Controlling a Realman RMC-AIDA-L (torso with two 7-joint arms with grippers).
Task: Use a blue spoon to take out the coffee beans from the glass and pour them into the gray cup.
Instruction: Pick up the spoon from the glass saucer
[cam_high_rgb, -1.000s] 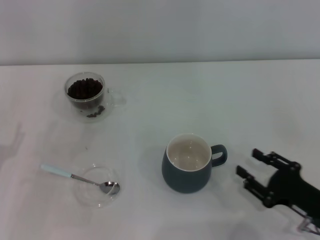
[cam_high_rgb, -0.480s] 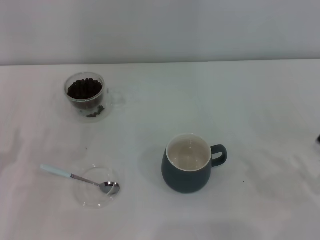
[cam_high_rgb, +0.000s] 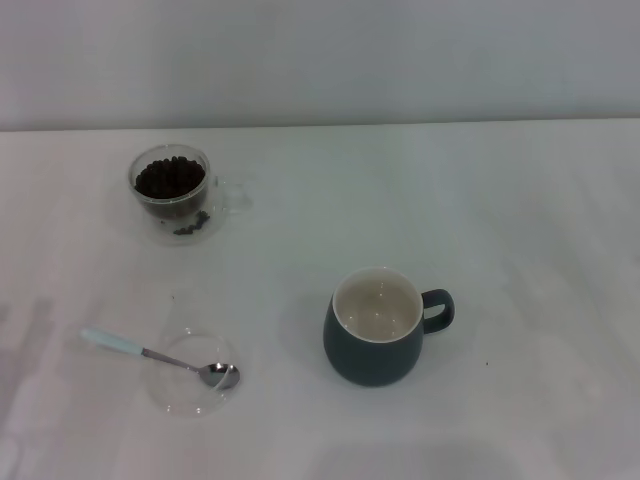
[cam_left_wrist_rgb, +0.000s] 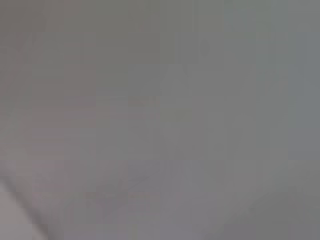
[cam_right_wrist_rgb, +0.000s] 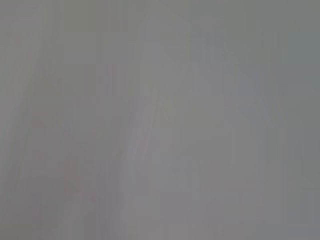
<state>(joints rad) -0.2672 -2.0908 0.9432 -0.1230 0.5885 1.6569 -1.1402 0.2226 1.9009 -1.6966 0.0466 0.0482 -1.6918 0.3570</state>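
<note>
My left gripper will grip the blue spoon's pale handle near the handle's loose end (cam_high_rgb: 100, 338), away from the clear round dish.
In the head view the glass (cam_high_rgb: 172, 194) stands at the far left of the white table, filled with dark coffee beans (cam_high_rgb: 168, 176). A few loose beans (cam_high_rgb: 190, 226) lie at its base. The blue spoon (cam_high_rgb: 160, 358) rests at the near left, its metal bowl lying in a flat clear round dish (cam_high_rgb: 195, 375) and its pale handle pointing left. The gray cup (cam_high_rgb: 378, 325) stands upright near the middle, its cream inside bare and its handle to the right. Neither gripper shows in any view. Both wrist views show only a plain grey blur.
The white table (cam_high_rgb: 500, 220) runs back to a pale wall. A tiny dark speck (cam_high_rgb: 488, 363) lies to the right of the gray cup.
My right gripper, seen at the near right a second ago, has left the head view. The spoon, glass and cup have not moved.
</note>
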